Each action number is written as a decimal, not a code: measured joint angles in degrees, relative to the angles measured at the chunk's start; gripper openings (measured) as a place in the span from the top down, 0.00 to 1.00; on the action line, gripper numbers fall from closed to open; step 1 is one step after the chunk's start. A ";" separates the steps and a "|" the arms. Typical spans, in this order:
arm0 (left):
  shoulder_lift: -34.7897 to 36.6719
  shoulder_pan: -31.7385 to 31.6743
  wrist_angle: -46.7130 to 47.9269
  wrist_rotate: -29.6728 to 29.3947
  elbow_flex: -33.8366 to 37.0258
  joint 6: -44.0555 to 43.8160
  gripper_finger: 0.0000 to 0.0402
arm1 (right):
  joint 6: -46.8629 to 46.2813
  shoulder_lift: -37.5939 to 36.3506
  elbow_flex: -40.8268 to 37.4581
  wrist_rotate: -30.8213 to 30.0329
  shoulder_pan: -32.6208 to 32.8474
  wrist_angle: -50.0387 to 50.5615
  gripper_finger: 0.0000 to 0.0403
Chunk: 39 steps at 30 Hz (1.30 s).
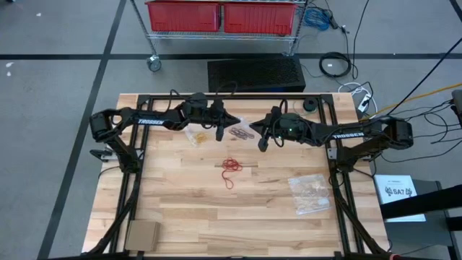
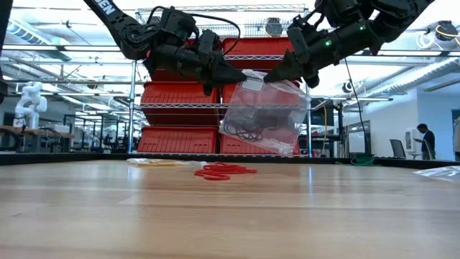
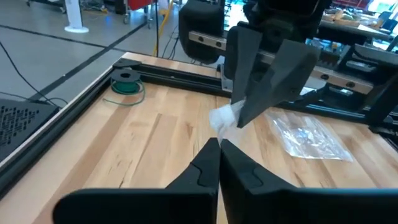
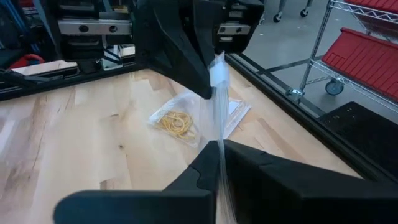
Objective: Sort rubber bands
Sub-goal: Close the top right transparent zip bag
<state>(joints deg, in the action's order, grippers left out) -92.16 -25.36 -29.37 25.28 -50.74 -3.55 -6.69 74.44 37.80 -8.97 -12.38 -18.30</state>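
Observation:
Next, I open my right gripper, as a part of the bag's top edge lies between my grippers, then pinch it close beside my left gripper (image 2: 249,75) and slide along.
A clear plastic bag (image 2: 260,115) with dark rubber bands (image 2: 243,132) in its bottom hangs above the table's far middle, between my two grippers. My left gripper (image 2: 241,78) is shut at the bag's top left corner, my right gripper (image 2: 269,77) at its top right. From above, the bag (image 1: 242,132) shows between the left gripper (image 1: 232,121) and the right gripper (image 1: 255,127). Several red rubber bands (image 1: 231,166) lie loose on the table, nearer than the bag. My left gripper pinches the bag's bunched top edge (image 3: 225,118) between its fingertips, coming nearly level from the table's left. The bag hangs below, clear of the table. My right gripper pinches the bag's top edge (image 4: 219,115) between its two fingers, nearly level from the table's right. The plastic runs out from between its fingers to the left fingers (image 4: 193,68).
A clear bag of yellow bands (image 1: 196,135) lies flat below the left arm. Another clear bag (image 1: 310,193) lies near right. A brown card (image 1: 142,235) sits at the near left corner, a green spool (image 3: 126,84) at the far right. Red bins (image 1: 220,16) stand beyond the far edge.

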 joint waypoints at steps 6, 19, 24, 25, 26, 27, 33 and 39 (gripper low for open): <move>0.00 0.00 0.33 0.00 0.02 1.44 0.99 | -1.55 -2.68 0.01 0.82 -1.54 -0.42 0.82; 0.00 0.90 0.77 0.00 0.04 4.01 1.00 | -3.74 4.00 11.82 18.17 -7.28 10.26 0.64; 0.00 0.85 1.23 0.00 0.07 4.00 1.00 | -0.52 8.03 16.74 18.32 -6.99 15.21 0.67; 0.00 0.87 1.45 0.00 0.07 4.00 1.00 | -0.29 8.60 17.63 17.92 -6.99 16.25 0.68; 0.00 0.87 1.47 -0.02 0.07 4.00 1.00 | -0.12 9.19 18.45 17.45 -6.99 17.38 0.70; 0.00 0.87 1.53 0.00 0.07 4.00 1.00 | 0.12 9.58 19.06 16.46 -6.98 18.51 0.73; 0.02 0.58 1.66 -0.34 0.09 3.99 1.00 | 1.85 10.07 19.89 13.78 -6.56 20.12 0.96; 0.02 0.22 1.47 -0.46 0.09 3.94 1.00 | 1.92 9.69 19.98 13.51 -6.45 21.89 0.96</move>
<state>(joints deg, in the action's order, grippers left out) -92.14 -25.15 -27.90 24.81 -50.65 0.38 -4.78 84.13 57.78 4.54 -18.83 3.59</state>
